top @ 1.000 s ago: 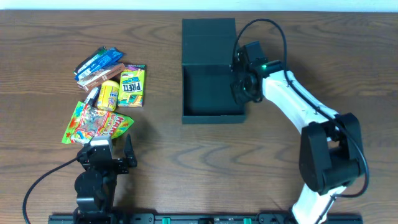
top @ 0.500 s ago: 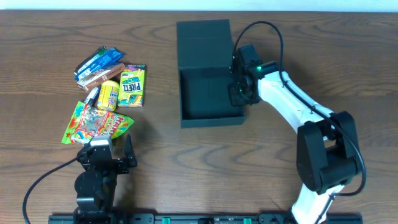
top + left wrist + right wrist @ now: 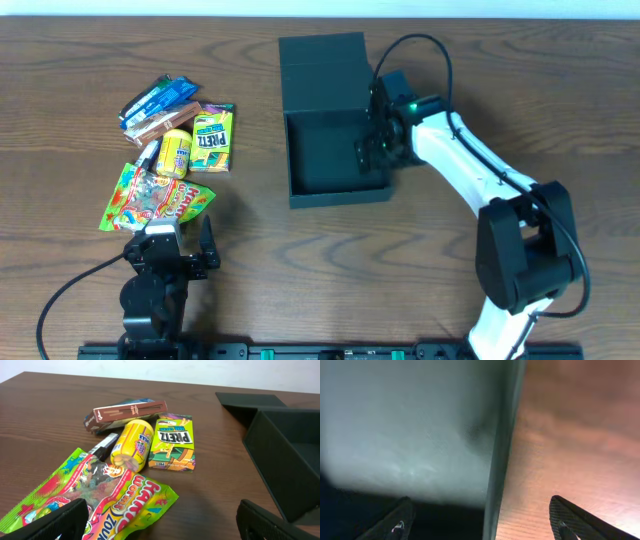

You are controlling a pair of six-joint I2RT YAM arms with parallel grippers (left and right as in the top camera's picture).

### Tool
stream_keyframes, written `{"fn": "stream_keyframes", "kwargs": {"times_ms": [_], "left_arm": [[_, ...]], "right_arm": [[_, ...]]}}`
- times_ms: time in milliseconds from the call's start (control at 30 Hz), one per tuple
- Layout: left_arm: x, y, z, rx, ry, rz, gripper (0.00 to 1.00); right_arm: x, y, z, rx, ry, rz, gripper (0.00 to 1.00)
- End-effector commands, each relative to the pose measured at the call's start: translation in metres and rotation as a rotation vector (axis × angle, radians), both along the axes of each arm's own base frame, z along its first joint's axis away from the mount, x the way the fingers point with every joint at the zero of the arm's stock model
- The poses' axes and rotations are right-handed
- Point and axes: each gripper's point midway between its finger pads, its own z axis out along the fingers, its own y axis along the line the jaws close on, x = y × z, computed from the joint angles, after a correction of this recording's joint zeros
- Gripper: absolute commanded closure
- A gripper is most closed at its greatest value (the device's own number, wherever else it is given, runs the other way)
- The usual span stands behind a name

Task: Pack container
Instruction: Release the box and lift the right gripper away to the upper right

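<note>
Next, my left gripper should go to the gummy bag's green edge (image 3: 109, 213) (image 3: 22, 509), on the end farthest from the container, and close there.
The dark teal container (image 3: 325, 160) sits open at the table's middle, its lid (image 3: 322, 58) lying flat behind it. My right gripper (image 3: 378, 150) is open and straddles the box's right wall. In the right wrist view that wall (image 3: 501, 455) runs between the spread fingers, one inside the box and one over the wood; nothing is held by the gripper (image 3: 482, 520). My left gripper (image 3: 170, 235) rests open at the front left. In the left wrist view it (image 3: 160, 514) hovers just short of a gummy bag (image 3: 100, 495).
Snack packets lie in a pile at the left: gummy bag (image 3: 155, 203), yellow tube (image 3: 177, 152), green Pretz box (image 3: 212, 138), brown stick box (image 3: 165, 122), blue packet (image 3: 158, 98). The container's near corner (image 3: 280, 460) shows in the left wrist view.
The container has slid a little to the left with my right gripper on its right wall. The right gripper has since opened off that wall. The left arm has not moved.
</note>
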Motion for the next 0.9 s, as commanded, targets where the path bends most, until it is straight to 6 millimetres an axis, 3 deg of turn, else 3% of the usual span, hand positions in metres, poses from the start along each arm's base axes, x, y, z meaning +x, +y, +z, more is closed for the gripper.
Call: {"fn": "stream_keyframes", "kwargs": {"times_ms": [0,133,333,500,633,867], "left_arm": [[-0.001,0.004,-0.011,0.001,0.024,0.021,0.04],[-0.001,0.004,-0.011,0.001,0.024,0.021,0.05],[-0.001,0.004,-0.011,0.001,0.024,0.021,0.05],[0.0,-0.002,-0.01,-0.04,0.02,-0.004,0.05],[-0.007,-0.052,-0.007,-0.395,0.058,-0.188,0.05],[-0.009,-0.061,-0.005,-0.494,0.077,-0.214,0.05]], "right_arm": [[0.021,0.013,0.075,0.076,-0.185,0.011,0.13],[0.021,0.013,0.131,0.106,-0.32,0.062,0.11],[0.008,0.007,0.182,0.116,-0.45,0.132,0.02],[0.004,0.006,0.187,0.118,-0.455,0.132,0.01],[-0.002,0.004,0.183,0.109,-0.427,0.132,0.01],[-0.004,0.003,0.181,0.105,-0.415,0.133,0.01]]}}
